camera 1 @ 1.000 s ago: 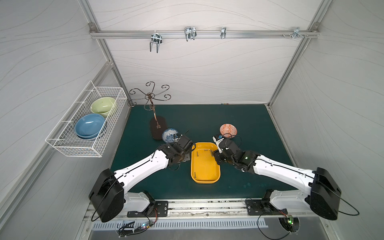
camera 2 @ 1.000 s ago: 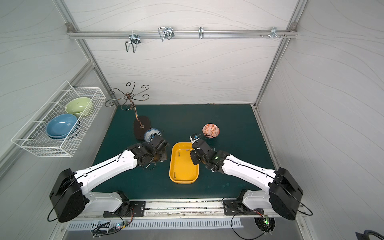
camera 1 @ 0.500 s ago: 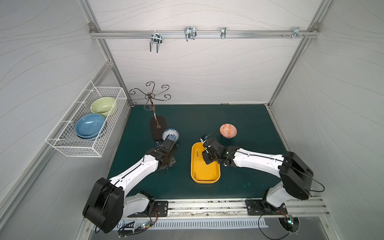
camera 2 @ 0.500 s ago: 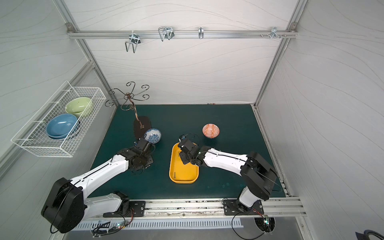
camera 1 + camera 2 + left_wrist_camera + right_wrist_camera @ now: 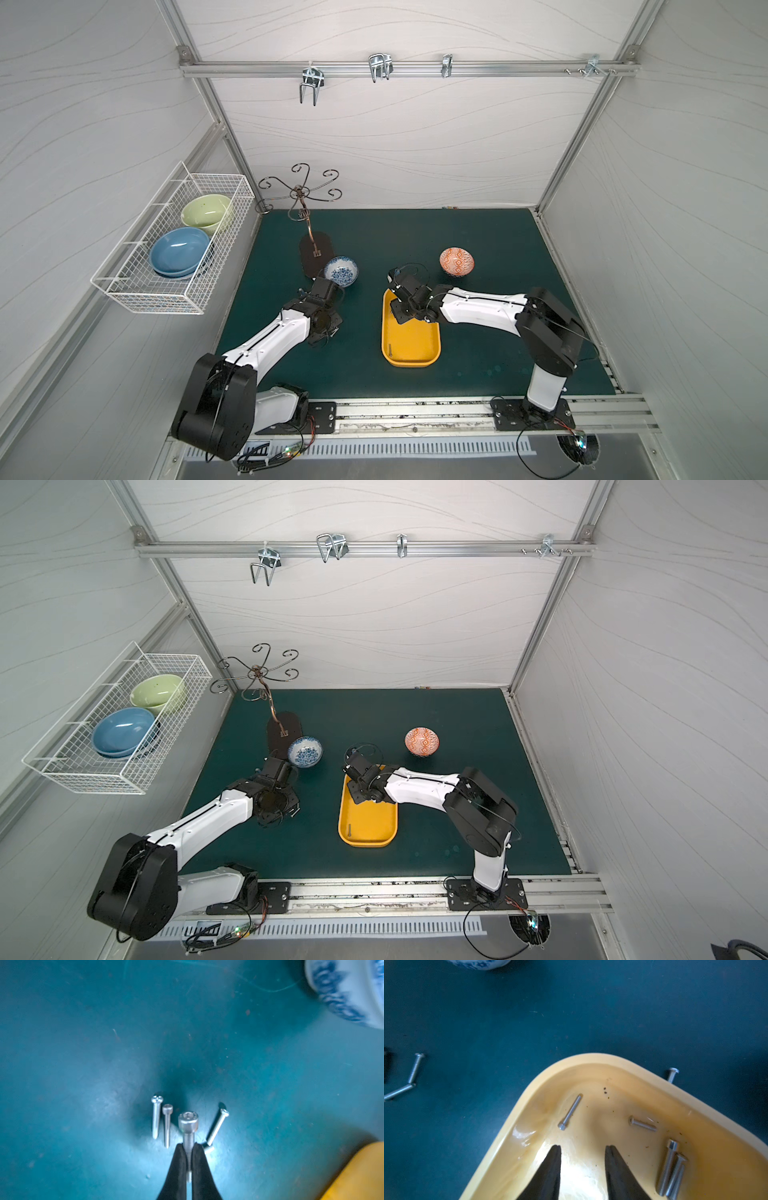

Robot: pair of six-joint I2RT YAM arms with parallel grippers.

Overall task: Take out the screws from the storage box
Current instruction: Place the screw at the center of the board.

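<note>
The socket-head screw, now held just above the mat, will be set down by my left gripper on the green mat (image 5: 328,329) (image 5: 192,1127) between the paired screws and the slanted screw.
The yellow storage box (image 5: 411,347) (image 5: 370,827) lies mid-table in both top views. My right gripper (image 5: 582,1147) (image 5: 401,316) hangs open and empty over its far corner (image 5: 591,1059). Several screws lie inside: one thin (image 5: 570,1112), one short (image 5: 642,1124), two side by side (image 5: 667,1167). Another screw (image 5: 391,349) rests near the front left corner. My left gripper (image 5: 188,1147) (image 5: 331,331) is shut on a socket-head screw (image 5: 188,1126) just above the green mat, left of the box. Four screws (image 5: 155,1116) (image 5: 167,1125) (image 5: 217,1126) lie on the mat beside it.
A blue-patterned bowl (image 5: 340,271) stands just beyond my left wrist, an orange-patterned bowl (image 5: 456,262) beyond the right arm. A metal hook stand (image 5: 316,253) stands at the back left. A white wire basket (image 5: 174,245) on the left wall holds bowls. Another screw (image 5: 672,1074) lies outside the box rim.
My left gripper has drawn away from the box, leftward and down to the mat, holding its screw. My right gripper has moved left over the box's far end.
</note>
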